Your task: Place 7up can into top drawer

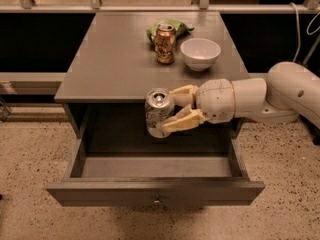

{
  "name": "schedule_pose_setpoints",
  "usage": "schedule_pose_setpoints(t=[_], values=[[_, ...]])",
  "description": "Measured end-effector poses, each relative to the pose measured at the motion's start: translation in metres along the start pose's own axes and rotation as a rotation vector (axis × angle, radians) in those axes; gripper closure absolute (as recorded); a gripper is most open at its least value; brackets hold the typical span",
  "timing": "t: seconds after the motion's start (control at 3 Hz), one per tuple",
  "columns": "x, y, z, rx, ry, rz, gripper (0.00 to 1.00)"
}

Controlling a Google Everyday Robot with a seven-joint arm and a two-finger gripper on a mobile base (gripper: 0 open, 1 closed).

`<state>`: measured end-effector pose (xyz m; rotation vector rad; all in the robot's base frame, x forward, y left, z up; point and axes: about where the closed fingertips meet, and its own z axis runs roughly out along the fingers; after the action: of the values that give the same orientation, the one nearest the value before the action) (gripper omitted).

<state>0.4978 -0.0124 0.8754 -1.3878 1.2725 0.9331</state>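
Next, my gripper releases the 7up can on the drawer's bare grey bottom (179,167), just off the middle toward my arm.
The 7up can (158,112), silver-white with green markings and a silver top, is held upright in my gripper (172,110), whose cream fingers (181,123) are shut on its right side. The can hangs in the air over the back of the open top drawer (155,191), just in front of the table's front edge. The drawer is pulled out wide, its grey inside is bare, and a small round knob (157,202) shows on its front. My white arm reaches in from the right.
On the grey table (115,59) stand an orange-copper can (164,44), a white bowl (200,53) and a green bag (170,28) behind the can. Speckled floor lies around the drawer. A pale grey railing runs along the back.
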Motion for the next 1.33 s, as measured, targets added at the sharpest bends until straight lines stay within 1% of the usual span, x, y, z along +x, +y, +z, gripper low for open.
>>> schedule_pose_setpoints(t=[0.33,0.67,1.0,1.33], values=[[0.021,-0.001,0.003,0.0,0.005,-0.007,1.0],[0.084,-0.006,-0.01,0.045,0.017,-0.01,1.0],[0.145,-0.008,-0.019,0.09,0.014,0.024,1.0],[0.192,-0.008,-0.022,0.121,0.011,0.078,1.0]])
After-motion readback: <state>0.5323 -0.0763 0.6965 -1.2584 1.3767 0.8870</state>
